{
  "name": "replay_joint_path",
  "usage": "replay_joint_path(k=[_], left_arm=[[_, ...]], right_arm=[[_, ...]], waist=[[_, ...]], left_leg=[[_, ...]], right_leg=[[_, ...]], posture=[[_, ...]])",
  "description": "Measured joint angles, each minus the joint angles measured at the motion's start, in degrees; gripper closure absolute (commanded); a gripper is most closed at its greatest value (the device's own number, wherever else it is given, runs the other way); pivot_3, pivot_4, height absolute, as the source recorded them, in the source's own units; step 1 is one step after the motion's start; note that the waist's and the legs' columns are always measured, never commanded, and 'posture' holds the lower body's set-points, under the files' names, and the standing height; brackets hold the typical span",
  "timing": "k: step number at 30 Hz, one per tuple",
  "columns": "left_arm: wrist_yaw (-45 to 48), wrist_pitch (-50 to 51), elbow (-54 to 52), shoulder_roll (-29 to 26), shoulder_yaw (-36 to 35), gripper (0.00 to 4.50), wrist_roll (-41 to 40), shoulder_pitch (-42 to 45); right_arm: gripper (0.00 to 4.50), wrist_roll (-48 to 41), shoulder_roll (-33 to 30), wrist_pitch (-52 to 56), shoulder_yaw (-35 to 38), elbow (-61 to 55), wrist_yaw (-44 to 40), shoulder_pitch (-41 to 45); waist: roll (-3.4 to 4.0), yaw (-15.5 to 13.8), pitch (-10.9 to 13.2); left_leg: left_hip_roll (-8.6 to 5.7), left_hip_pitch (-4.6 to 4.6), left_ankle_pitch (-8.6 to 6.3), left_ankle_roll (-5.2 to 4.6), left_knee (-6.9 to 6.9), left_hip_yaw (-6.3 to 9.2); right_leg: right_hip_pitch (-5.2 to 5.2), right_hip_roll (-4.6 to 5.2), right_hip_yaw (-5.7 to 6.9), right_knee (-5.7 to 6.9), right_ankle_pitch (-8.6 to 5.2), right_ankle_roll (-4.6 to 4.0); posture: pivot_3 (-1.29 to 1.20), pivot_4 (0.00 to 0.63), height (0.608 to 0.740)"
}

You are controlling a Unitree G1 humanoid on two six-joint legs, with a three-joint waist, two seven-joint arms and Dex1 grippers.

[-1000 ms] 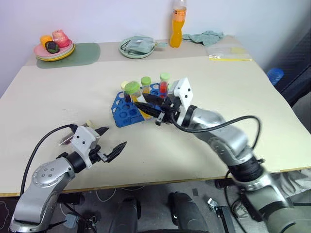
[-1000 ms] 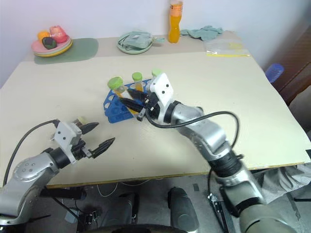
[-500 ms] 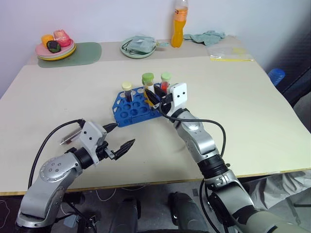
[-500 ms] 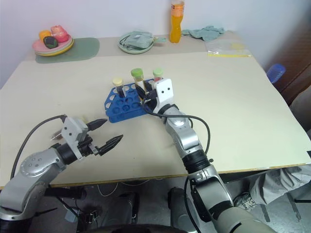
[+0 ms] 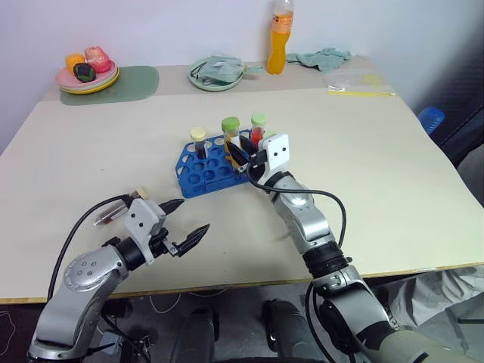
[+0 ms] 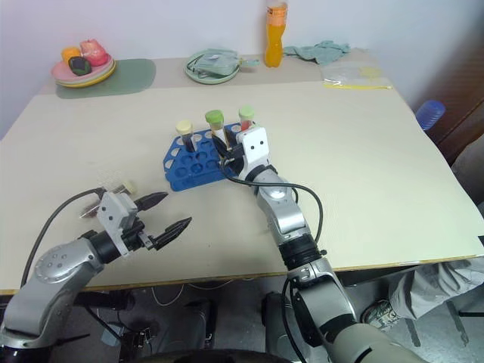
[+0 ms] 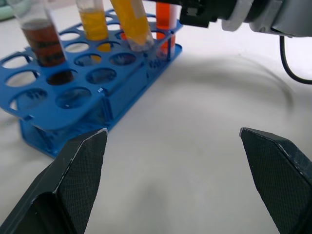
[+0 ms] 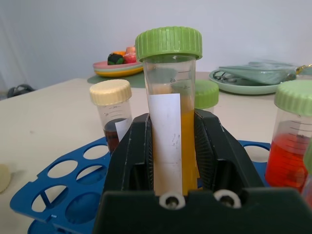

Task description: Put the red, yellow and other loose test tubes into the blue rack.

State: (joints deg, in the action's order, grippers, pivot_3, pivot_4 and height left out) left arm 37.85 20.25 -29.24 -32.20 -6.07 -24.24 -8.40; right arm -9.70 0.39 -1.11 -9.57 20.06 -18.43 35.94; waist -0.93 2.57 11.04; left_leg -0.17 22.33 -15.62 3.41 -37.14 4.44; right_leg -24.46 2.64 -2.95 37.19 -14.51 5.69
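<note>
The loose cream-capped test tube lies on the table beside my left arm, and my left gripper will next close on the body (image 5: 115, 212) of it.
The blue rack (image 5: 198, 175) sits mid-table. A dark maroon tube with a cream cap (image 5: 198, 141), a red tube with a green cap (image 5: 258, 127) and a yellow tube (image 7: 94, 23) stand in it. My right gripper (image 5: 237, 151) is shut on another yellow tube with a green cap (image 8: 169, 141), which leans slightly with its lower end at a hole on the rack's right side. Well short of the rack, near the table's front edge, my left gripper (image 5: 193, 215) is open and holds nothing.
Along the far edge are a tall orange bottle (image 5: 277, 34), a round green plate (image 5: 215, 74), a plate of fruit (image 5: 85, 72) on a green mat and a crumpled cloth (image 5: 325, 57). A tube with a cream cap (image 6: 128, 186) lies by my left arm.
My right gripper has swung the yellow tube from leaning over the rack, cap end up, to nearly upright and brought it down onto the rack. The left gripper has moved a little to the right.
</note>
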Motion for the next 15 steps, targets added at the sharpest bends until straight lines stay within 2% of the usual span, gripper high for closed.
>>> replay_joint_path(k=[11,15], left_arm=[[0.61,-1.83,1.02,0.25,0.13,0.00,0.10,-0.81],[-1.36,0.75,0.94,0.28,-0.11,0.00,-0.30,0.15]], right_arm=[[3.77,2.92,2.23,-13.28,1.24,9.88,0.04,0.09],[1.89,2.66,2.67,-14.96,2.04,11.58,-1.48,0.05]], waist=[[0.00,0.05,0.00],[0.01,0.06,0.00]], left_leg=[[0.00,-0.03,0.00,0.00,0.00,0.00],[0.00,-0.04,0.00,0.00,0.00,0.01]], right_leg=[[0.02,0.00,-0.01,0.02,0.00,0.00],[0.02,-0.01,0.00,0.03,0.00,0.00]], posture=[[0.00,0.150,0.740],[0.00,0.150,0.740]])
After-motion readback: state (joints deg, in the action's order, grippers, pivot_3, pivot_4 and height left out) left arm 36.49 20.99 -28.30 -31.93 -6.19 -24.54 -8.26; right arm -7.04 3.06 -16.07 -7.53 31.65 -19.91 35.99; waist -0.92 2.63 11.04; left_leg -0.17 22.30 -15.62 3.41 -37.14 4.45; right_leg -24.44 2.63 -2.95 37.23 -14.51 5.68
